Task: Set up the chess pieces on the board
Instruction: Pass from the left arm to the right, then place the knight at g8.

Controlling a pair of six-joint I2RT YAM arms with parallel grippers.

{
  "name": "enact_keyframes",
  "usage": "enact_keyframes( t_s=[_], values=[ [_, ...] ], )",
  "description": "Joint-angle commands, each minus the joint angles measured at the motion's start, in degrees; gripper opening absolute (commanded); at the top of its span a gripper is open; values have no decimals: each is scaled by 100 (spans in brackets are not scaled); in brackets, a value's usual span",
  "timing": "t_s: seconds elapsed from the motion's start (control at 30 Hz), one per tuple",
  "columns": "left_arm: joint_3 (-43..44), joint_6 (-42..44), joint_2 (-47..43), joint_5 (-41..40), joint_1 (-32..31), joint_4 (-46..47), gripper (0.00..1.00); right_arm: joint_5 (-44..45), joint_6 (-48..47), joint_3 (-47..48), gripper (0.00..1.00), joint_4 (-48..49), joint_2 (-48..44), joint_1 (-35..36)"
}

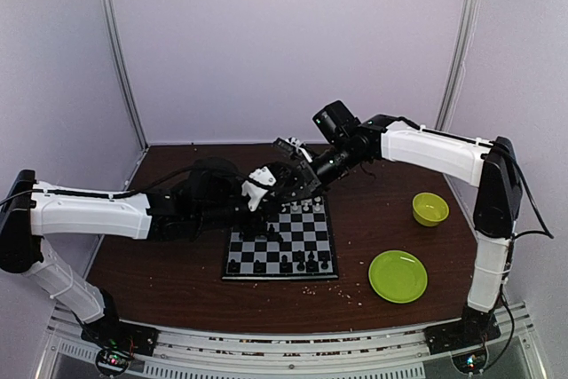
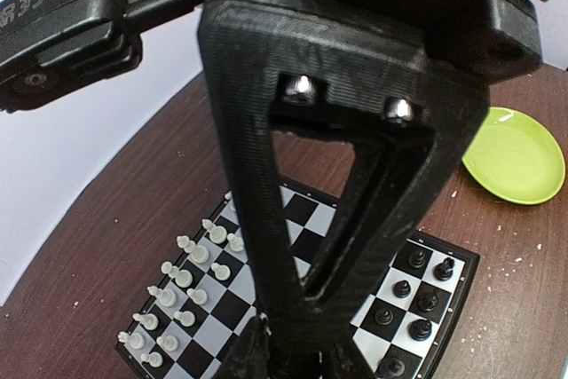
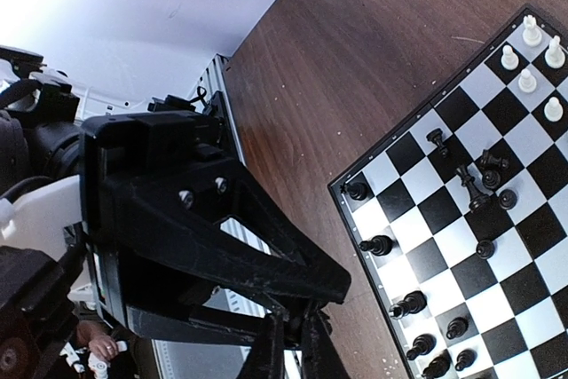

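Note:
My right gripper will let go of the black chess piece on the white near-edge square (image 1: 247,267) (image 3: 368,221) next to the black piece in the board's corner.
The board (image 1: 293,235) lies mid-table. White chess pieces (image 1: 306,207) stand along its far edge and black chess pieces (image 1: 284,264) along its near edge. My left gripper (image 1: 269,226) is high over the board's far part, meeting my right gripper. In the left wrist view its fingers (image 2: 302,357) meet at the tips, with white pieces (image 2: 191,272) left and black pieces (image 2: 417,299) right of them. My right gripper (image 1: 293,185) hangs high over the far edge. In the right wrist view its fingers (image 3: 297,352) are pressed close. A few black pieces (image 3: 484,179) lie toppled mid-board (image 3: 444,210).
A round green plate (image 1: 398,275) lies right of the board near the front edge, also in the left wrist view (image 2: 515,157). A yellow-green bowl (image 1: 429,209) stands farther right. Pale crumbs (image 1: 346,290) are scattered near the board. The two arms overlap above the board's far edge.

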Motion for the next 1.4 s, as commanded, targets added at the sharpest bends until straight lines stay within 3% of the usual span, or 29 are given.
enact_keyframes(
  t_s=[0.0,0.3,0.53,0.7,0.93,1.2,1.37],
  values=[
    [148,24,52,-84,-23,210,23,-163,39,-65,2,179,3,43],
    [155,168,-305,-368,-23,-302,48,387,-736,505,0,-468,55,26],
    [303,470,-1592,-620,239,-1880,52,1318,-1671,1076,0,-1232,97,24],
    [634,52,-2303,-716,1155,-2487,66,1959,-2214,1645,0,-1654,271,192],
    [1778,-496,-1807,-47,2804,-3264,68,2816,-2824,2280,0,-2084,705,780],
    [814,-1126,-1763,1470,4091,-2340,67,3769,-3280,2742,0,-2409,1393,1596],
    [851,-1171,-1744,1506,4223,-2426,64,3776,-3258,3300,0,-2578,2133,1783]
  ],
)
